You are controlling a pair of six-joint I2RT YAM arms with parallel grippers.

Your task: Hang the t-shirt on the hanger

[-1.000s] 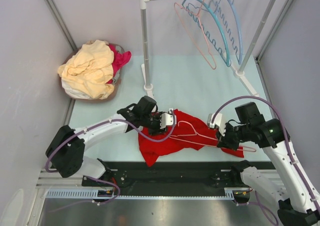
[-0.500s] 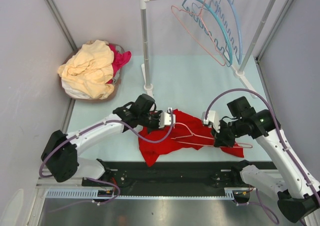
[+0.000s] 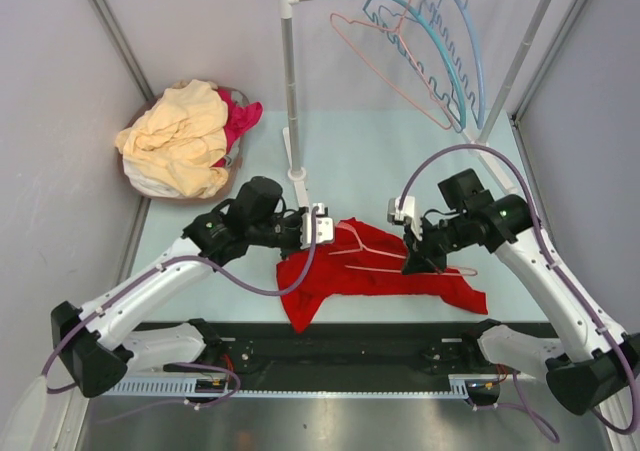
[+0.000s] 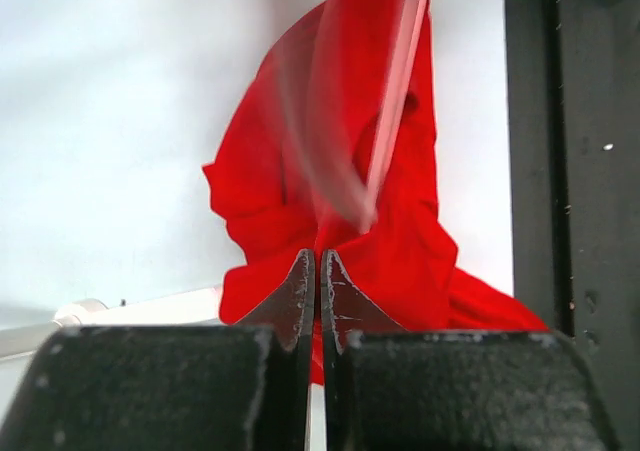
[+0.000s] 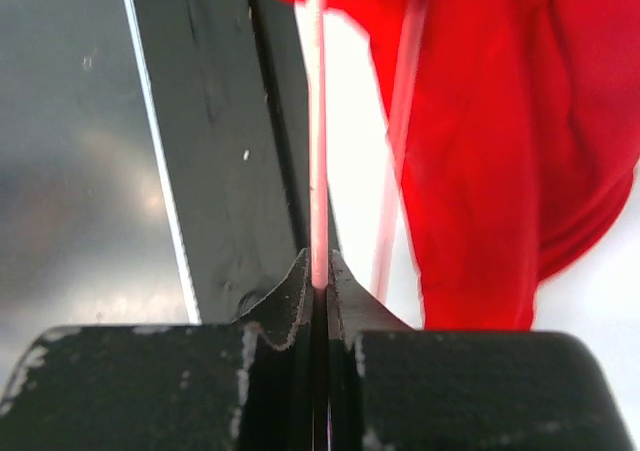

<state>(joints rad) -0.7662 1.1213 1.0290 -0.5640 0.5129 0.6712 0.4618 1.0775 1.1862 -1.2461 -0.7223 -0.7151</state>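
Note:
My left gripper needs to open while the hanger slides deeper, as the hanger's end sits shallow in the t-shirt's neck, and then take the neck's edge (image 4: 346, 239) beside it.
The bright red t-shirt (image 3: 360, 276) lies crumpled on the table between my two arms. A salmon-pink hanger (image 3: 375, 254) rests across its top, partly tucked into the cloth. My left gripper (image 3: 325, 226) is shut on the edge of the t-shirt (image 4: 318, 263). The t-shirt (image 4: 410, 251) lies ahead of this gripper with the blurred hanger (image 4: 395, 101) in front. My right gripper (image 3: 410, 261) is shut on the hanger's thin bar (image 5: 315, 121), over the right part of the t-shirt (image 5: 500, 171).
A clothes rack (image 3: 289, 81) stands at the back, with another salmon hanger (image 3: 385, 56) and blue hangers (image 3: 450, 61) on its rail. A basket at the back left holds a pale yellow garment (image 3: 180, 136) and a magenta one (image 3: 240, 116). A black rail (image 3: 350, 341) runs along the near edge.
My left gripper has shut and risen. The right gripper has carried the hanger left and farther from the near edge. The hanging hangers have swung.

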